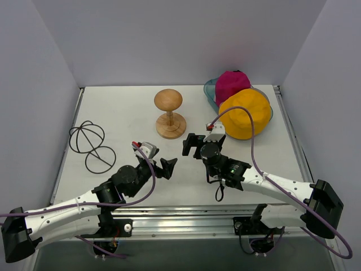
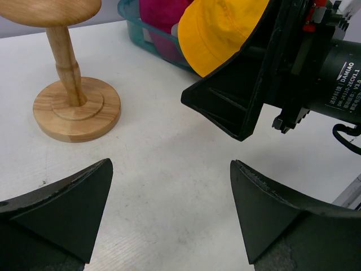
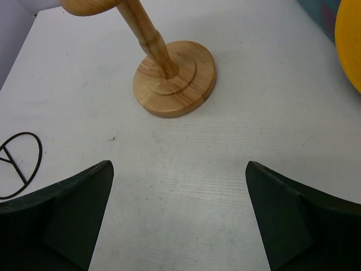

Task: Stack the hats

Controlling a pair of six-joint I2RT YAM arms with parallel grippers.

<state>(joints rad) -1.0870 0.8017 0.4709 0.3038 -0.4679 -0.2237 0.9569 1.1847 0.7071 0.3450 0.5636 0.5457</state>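
My right gripper needs to grab the middle of the yellow hat's top (image 1: 240, 113), in front of the magenta cap.
The hats lie in a pile at the back right. The mustard yellow hat (image 1: 244, 113) is in front, and the magenta cap (image 1: 232, 84) is behind it. A grey-teal basket (image 1: 210, 90) shows under them. The pale pink cap is not visible. In the left wrist view the yellow hat (image 2: 220, 28), magenta cap (image 2: 163, 11) and grey-teal basket (image 2: 135, 25) show at the top. My left gripper (image 1: 161, 160) (image 2: 169, 192) is open and empty over bare table. My right gripper (image 1: 193, 144) (image 3: 177, 192) is open and empty just left of the yellow hat (image 3: 351, 39).
A round-topped wooden stand (image 1: 169, 113) (image 2: 73, 101) (image 3: 175, 76) stands at the back centre, just beyond both grippers. A black wire-frame stand (image 1: 90, 144) (image 3: 17, 164) lies at the left. Walls close off the table at the left, back and right.
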